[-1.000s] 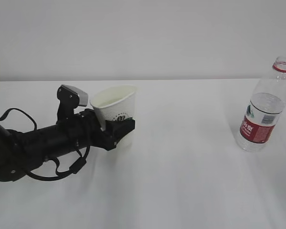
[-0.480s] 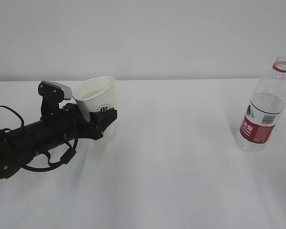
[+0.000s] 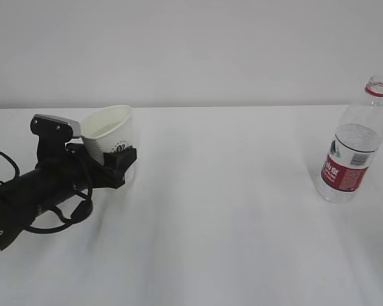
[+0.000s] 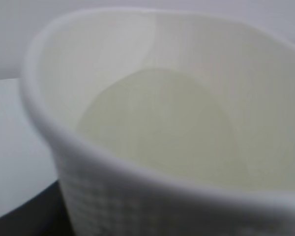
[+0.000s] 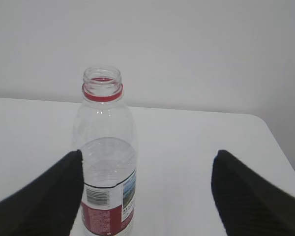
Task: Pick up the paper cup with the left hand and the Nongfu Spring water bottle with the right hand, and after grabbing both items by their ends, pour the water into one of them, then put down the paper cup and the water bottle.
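Observation:
The paper cup, now held low over the table, will be let go by my left gripper on the white table (image 3: 101,183) near the arm's black body, opposite the bottle.
The white paper cup (image 3: 108,135) with a dark logo sits in my left gripper (image 3: 112,163), which is shut on its lower part, low over the table at the left. The cup leans slightly. In the left wrist view the paper cup (image 4: 162,123) fills the frame; I cannot tell whether liquid lies in it. The Nongfu Spring water bottle (image 3: 354,150) stands uncapped at the far right, with water (image 3: 356,137) about two thirds up. My right gripper (image 5: 147,157) is open, and the bottle (image 5: 105,162) stands just inside its left finger (image 5: 49,201), untouched.
A white table (image 3: 230,217) runs back to a plain pale wall. The left arm's black body and looping cables (image 3: 25,204) lie low at the left edge. The table's right edge (image 5: 280,147) shows beyond the bottle.
My left arm has drawn back to the left with the cup in its grip, and the cup has tipped further over. The bottle has not moved.

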`<state>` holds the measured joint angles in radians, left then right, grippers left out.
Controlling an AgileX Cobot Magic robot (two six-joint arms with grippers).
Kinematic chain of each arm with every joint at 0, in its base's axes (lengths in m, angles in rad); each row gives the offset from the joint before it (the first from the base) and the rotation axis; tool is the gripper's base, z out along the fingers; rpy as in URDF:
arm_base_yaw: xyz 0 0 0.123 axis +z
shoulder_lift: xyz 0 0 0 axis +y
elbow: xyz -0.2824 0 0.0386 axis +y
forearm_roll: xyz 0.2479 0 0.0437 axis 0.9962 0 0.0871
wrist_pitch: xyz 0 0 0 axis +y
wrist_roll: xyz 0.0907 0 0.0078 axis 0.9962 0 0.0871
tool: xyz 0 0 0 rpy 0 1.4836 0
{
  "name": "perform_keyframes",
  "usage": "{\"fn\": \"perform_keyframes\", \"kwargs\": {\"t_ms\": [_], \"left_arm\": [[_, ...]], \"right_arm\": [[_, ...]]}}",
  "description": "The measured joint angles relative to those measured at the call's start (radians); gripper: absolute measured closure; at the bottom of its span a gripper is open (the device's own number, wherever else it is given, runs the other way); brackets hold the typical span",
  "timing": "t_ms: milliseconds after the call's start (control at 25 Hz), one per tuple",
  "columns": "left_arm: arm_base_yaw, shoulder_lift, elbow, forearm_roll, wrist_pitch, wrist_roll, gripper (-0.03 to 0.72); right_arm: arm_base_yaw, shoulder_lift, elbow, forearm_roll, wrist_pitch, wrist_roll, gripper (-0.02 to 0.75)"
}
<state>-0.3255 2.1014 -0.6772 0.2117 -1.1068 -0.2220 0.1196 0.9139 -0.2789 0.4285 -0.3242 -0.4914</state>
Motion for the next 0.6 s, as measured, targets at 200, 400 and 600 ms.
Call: {"fn": "perform_keyframes", "kwargs": {"t_ms": [200,400,600], "left_arm": [[0.000,0.000,0.006,-0.147,0.000,0.009,0.187],[0.000,0.000,0.006,-0.222,0.000,0.012,0.188],[0.000,0.017,0.006,-0.230,-0.004,0.022,0.188]], "right_arm": [[0.000,0.000,0.000,0.000,0.000,0.000,0.138],[0.000,0.000,0.000,0.000,0.000,0.000,0.141],[0.000,0.000,-0.001,0.000,0.000,0.000,0.141]]}}
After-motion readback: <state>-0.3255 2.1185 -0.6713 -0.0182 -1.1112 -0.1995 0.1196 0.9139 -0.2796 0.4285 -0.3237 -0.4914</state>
